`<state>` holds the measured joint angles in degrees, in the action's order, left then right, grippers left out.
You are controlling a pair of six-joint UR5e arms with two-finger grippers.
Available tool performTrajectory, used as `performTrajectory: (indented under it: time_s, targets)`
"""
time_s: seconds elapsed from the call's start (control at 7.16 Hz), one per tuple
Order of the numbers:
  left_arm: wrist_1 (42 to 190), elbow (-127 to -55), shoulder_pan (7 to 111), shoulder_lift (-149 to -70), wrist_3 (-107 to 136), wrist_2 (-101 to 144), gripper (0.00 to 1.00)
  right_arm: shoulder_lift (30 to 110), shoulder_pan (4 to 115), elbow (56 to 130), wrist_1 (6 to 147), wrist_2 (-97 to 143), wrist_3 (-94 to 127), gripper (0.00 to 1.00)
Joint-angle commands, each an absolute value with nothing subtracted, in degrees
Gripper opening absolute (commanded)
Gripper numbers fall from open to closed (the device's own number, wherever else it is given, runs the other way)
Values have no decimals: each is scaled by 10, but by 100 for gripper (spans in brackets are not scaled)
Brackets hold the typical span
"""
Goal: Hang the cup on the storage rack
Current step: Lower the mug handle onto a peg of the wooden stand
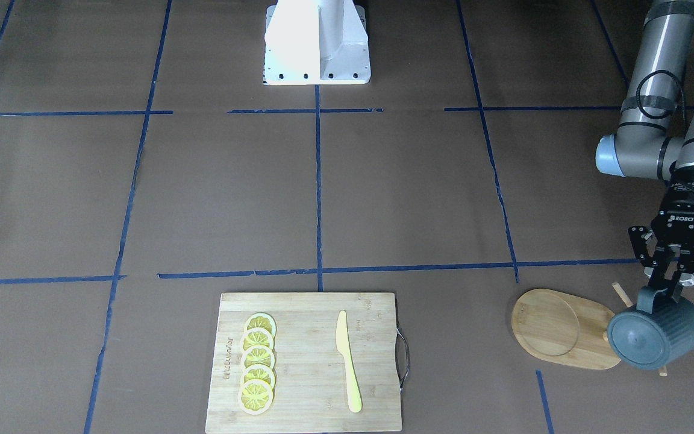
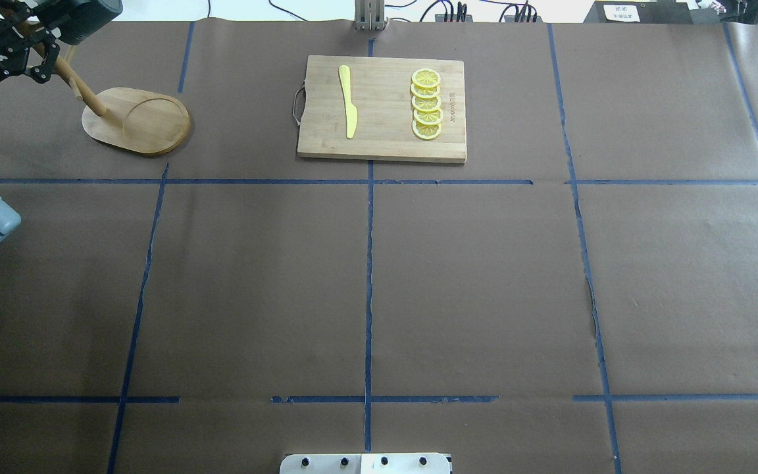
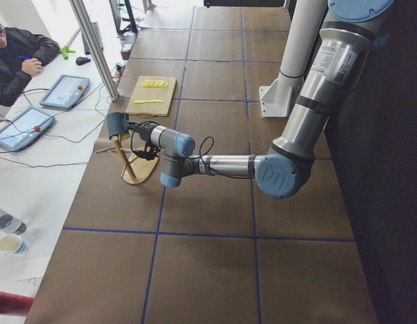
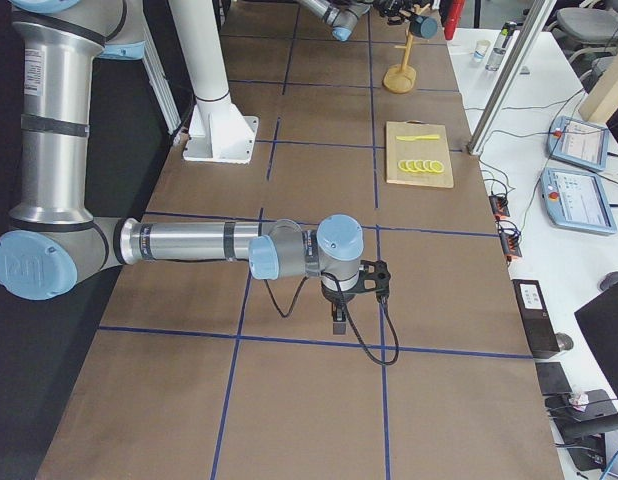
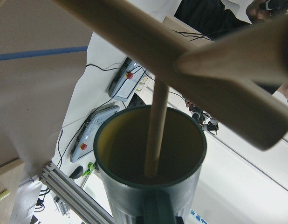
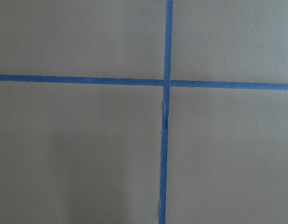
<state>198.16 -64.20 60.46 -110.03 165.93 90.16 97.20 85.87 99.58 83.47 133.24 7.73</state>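
Observation:
I will use my left gripper to release the dark teal cup on the rack's thin peg that reaches into the cup's yellow opening [image 1: 653,316] [image 5: 156,126].
The dark teal ribbed cup [image 1: 654,333] lies on its side in the air, its bottom towards the front-facing camera. My left gripper [image 1: 667,289] is shut on its handle from above. The bamboo storage rack [image 1: 564,328] stands just beside it, with its oval base on the table and its pegs [image 1: 621,295] around the cup. In the left wrist view a thin peg [image 5: 155,135] reaches into the cup's yellow mouth [image 5: 120,154], below the thick post [image 5: 181,60]. My right gripper [image 4: 339,318] hovers over bare table far from the rack; I cannot tell whether it is open or shut.
A bamboo cutting board [image 1: 305,386] holds several lemon slices [image 1: 258,361] and a yellow knife [image 1: 347,361]. The white robot base [image 1: 317,42] stands mid-table. The table edge is close behind the rack, with an operator [image 3: 16,57] and tablets beyond it.

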Motion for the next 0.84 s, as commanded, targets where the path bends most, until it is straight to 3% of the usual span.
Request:
performTrajectory:
  time_s: [0.0, 0.7]
  targets:
    - [1983, -638, 604, -1093, 1660, 903, 0, 972, 859, 995, 834, 1332, 78, 100]
    - [1989, -636, 603, -1084, 1661, 904, 6, 972, 859, 994, 834, 1332, 77, 100]
